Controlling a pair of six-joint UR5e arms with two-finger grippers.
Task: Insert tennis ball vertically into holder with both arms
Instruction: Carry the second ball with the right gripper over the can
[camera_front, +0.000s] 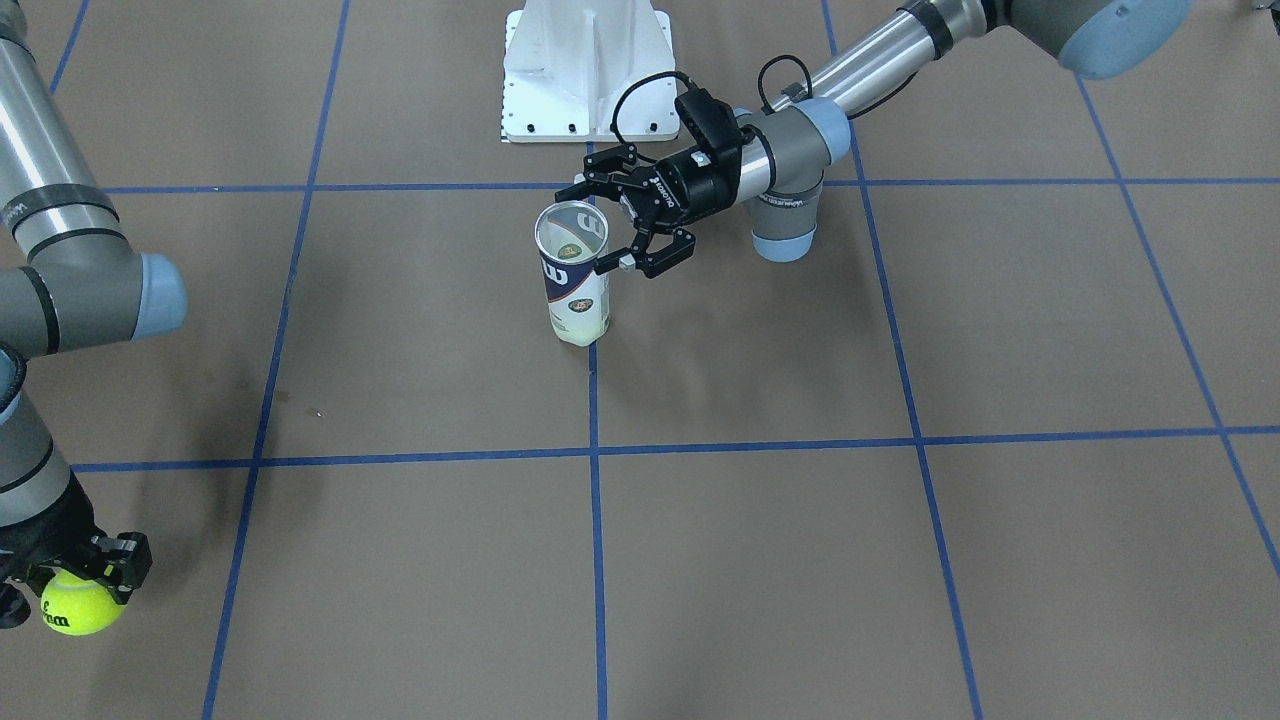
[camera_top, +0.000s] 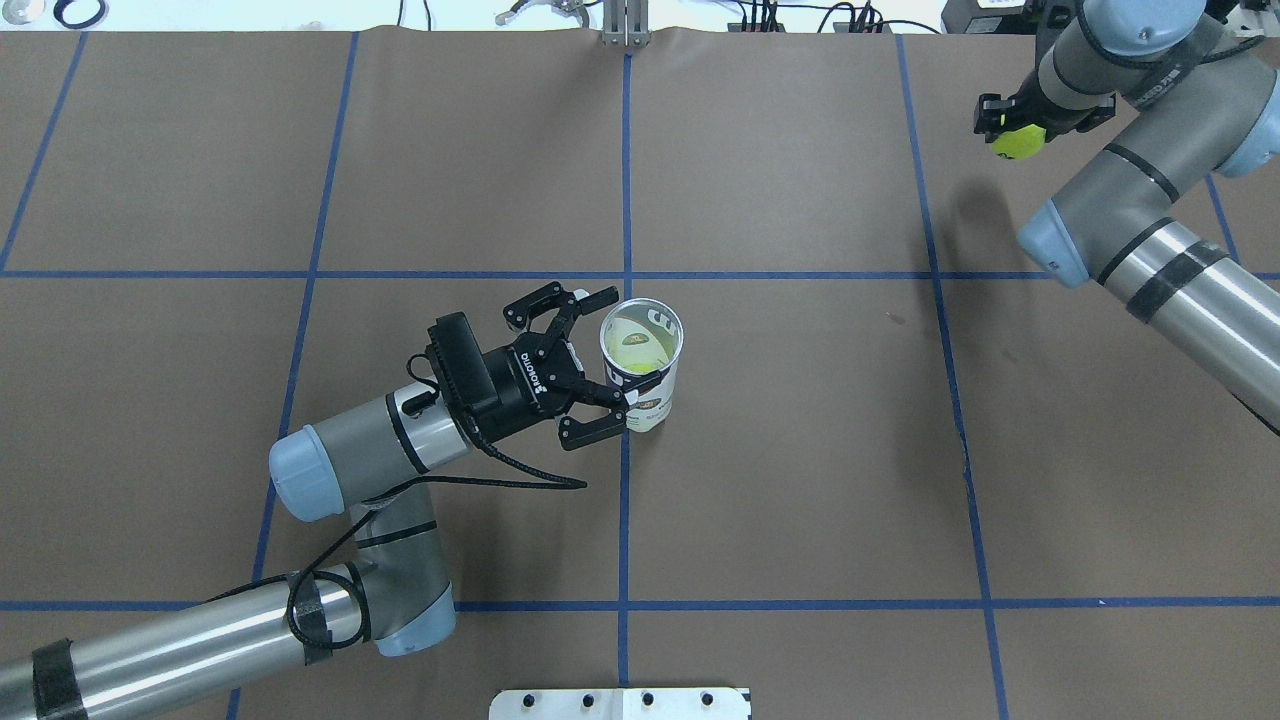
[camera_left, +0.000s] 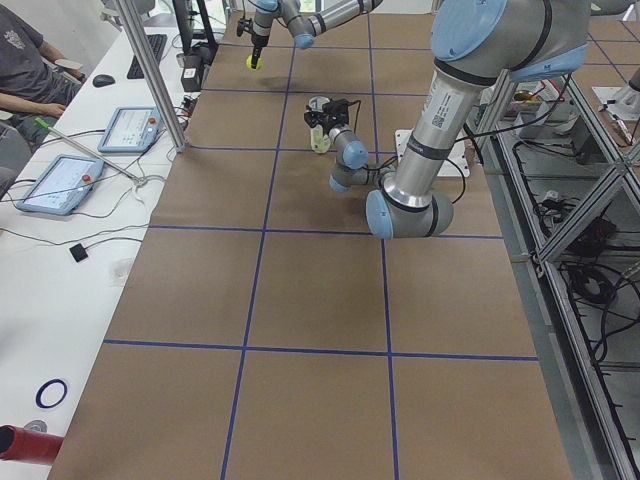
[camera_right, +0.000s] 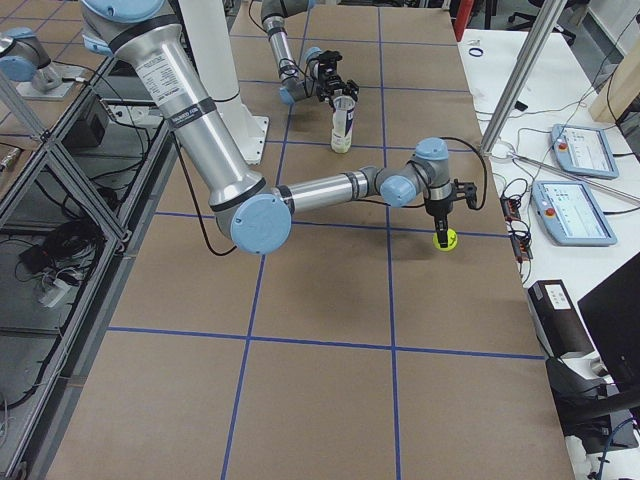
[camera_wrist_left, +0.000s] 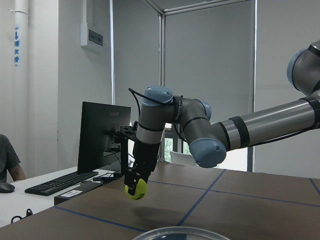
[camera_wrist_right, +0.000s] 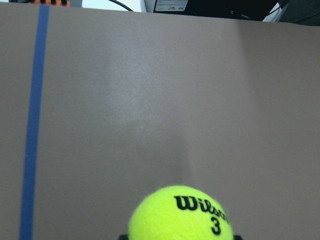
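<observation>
I need to release the tennis ball with my right gripper through the opening of the clear can (camera_front: 575, 257) beside my left gripper.
The holder (camera_front: 573, 275) is a clear can with a navy and white label. It stands upright near the table's middle, mouth up (camera_top: 641, 338), with a yellow-green ball at its bottom. My left gripper (camera_top: 620, 345) is open and level with the can's top. Its fingers (camera_front: 650, 255) straddle the can's side nearest the arm, and the lower fingertip is at or very near the wall. Far off by the table's operator-side edge, my right gripper (camera_top: 1013, 128) points down, shut on a tennis ball (camera_front: 78, 606) just above the surface. That ball also shows in the wrist views (camera_wrist_right: 180, 215) (camera_wrist_left: 135, 190).
The white pedestal base (camera_front: 588, 70) stands at the robot's edge of the table. Blue tape lines grid the brown table (camera_top: 800, 450). A side bench with tablets (camera_left: 55, 180), a keyboard and a seated person (camera_left: 20, 60) runs along the operator side.
</observation>
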